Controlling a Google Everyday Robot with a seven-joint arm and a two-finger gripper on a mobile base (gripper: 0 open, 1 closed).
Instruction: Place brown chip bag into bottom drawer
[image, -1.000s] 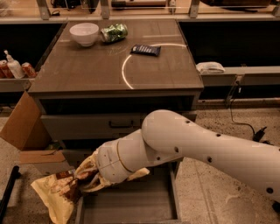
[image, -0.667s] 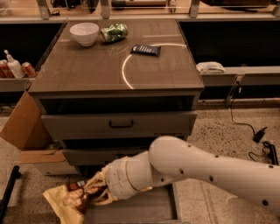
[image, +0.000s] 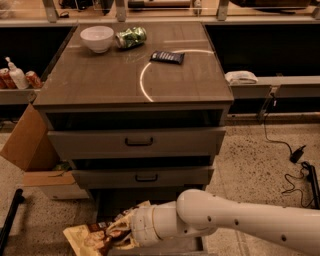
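Next, I release the brown chip bag inside the bottom drawer's side (image: 124, 222) nearest the cardboard box.
The brown chip bag (image: 92, 238), dark brown with pale yellow ends, is at the bottom left, held by my gripper (image: 119, 232). The gripper sits at the end of my white arm (image: 225, 220), which reaches in from the lower right, and it is shut on the bag's right end. The bag hangs at the front left corner of the open bottom drawer (image: 192, 246), pulled out below the cabinet. Most of the drawer floor is hidden behind my arm. The bag's left part sticks out past the drawer's left side.
Two upper drawers with dark handles (image: 139, 142) are closed. On the cabinet top are a white bowl (image: 97, 38), a crushed green can (image: 131, 37) and a dark flat packet (image: 167, 57). A cardboard box (image: 30, 150) stands at the left. Cables (image: 295, 170) lie on the floor right.
My arm and gripper have moved down and a little to the right with the bag, bringing it lower at the drawer's front left corner.
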